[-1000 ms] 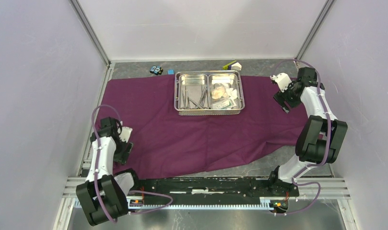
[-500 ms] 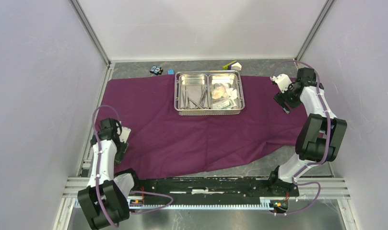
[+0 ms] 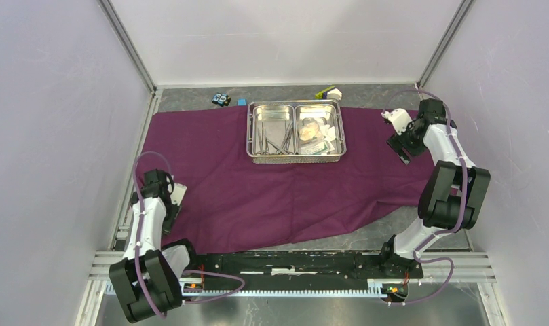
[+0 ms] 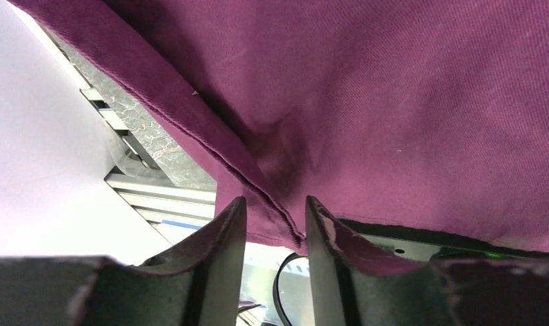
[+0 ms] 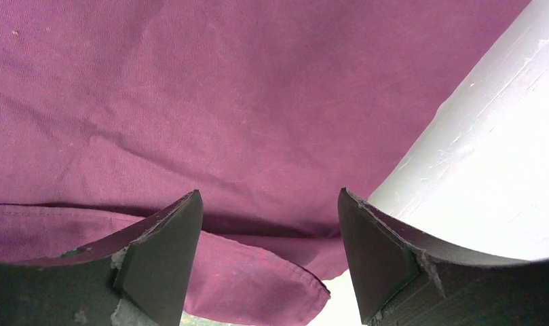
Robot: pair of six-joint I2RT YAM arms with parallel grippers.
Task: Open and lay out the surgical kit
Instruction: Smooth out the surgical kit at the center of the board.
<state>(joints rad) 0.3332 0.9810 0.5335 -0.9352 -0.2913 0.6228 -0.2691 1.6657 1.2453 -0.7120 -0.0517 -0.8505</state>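
My right gripper closes next on the corner of the folded-over flap [image 3: 454,192] [image 5: 320,293] at the near edge of the dark purple cloth, by the white wall.
The dark purple cloth [image 3: 258,190] lies spread over the table, with the two-compartment steel tray [image 3: 296,160] standing on its far part. Slim metal tweezers and forceps [image 3: 271,140] lie in the left compartment. White gauze [image 3: 312,127] and packets fill the right one. My left gripper [image 3: 171,205] is at the cloth's near left corner. In the left wrist view the gripper [image 4: 275,201] has its jaws narrowly apart, with the hemmed corner [image 4: 271,210] between them. My right gripper [image 3: 401,145] is open at the cloth's far right edge. A folded-over flap [image 5: 258,285] lies between its fingers.
A small blue block [image 3: 241,102], a dark little object [image 3: 221,99] and a yellow-green and white piece [image 3: 329,91] lie behind the cloth by the back wall. White walls close in left and right. The metal rail [image 3: 292,261] runs along the near edge.
My left gripper's jaws have narrowed around the cloth corner, and the arm has shifted slightly. The right gripper has sunk a little, still open.
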